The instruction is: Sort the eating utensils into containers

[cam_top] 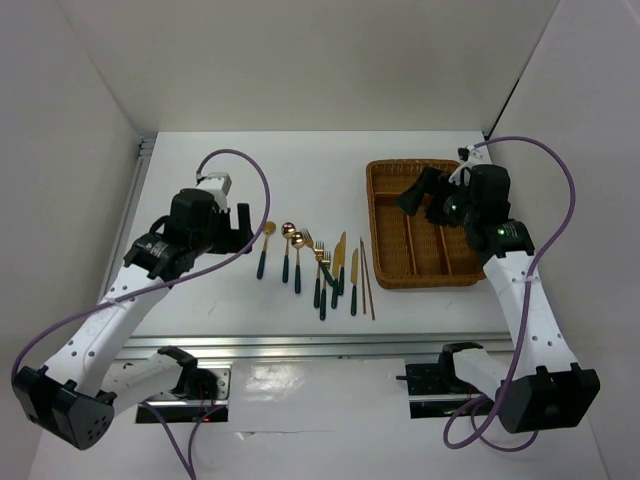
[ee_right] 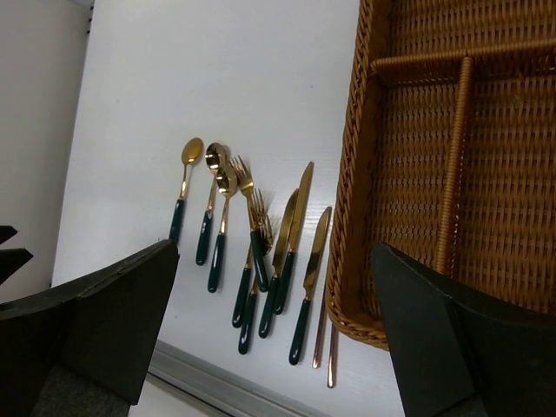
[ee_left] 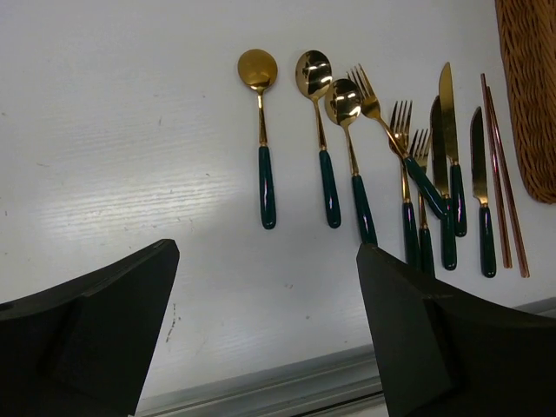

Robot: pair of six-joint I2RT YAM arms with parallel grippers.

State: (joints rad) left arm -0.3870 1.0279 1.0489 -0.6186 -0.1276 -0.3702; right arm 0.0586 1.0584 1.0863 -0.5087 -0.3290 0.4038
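My left gripper needs to hold the spoon out, and my right gripper needs to close on the dark green handle (cam_top: 261, 267) (ee_right: 176, 224) of the spoon nearest my left gripper.
The eating utensils lie in a row on the white table, left of the tray. There are three spoons (cam_top: 285, 245) (ee_left: 314, 113), three forks (cam_top: 320, 262) (ee_left: 401, 148), three knives (cam_top: 340, 262) (ee_left: 446, 130) and a pair of brown chopsticks (cam_top: 366, 278) (ee_left: 499, 174). All have gold heads and dark green handles, except the chopsticks. The wicker tray (cam_top: 374, 225) (ee_right: 417, 174) holds the long containers, and no utensil shows in them. My left gripper (cam_top: 243, 226) (ee_left: 268, 252) hangs open just left of the spoons. My right gripper (cam_top: 420, 195) (ee_right: 274, 252) is open above the tray's left half.
White walls close in the table on the left, back and right. A metal rail (cam_top: 320, 345) runs along the near edge, close in front of the utensil handles. Purple cables (cam_top: 250, 165) loop off both arms.
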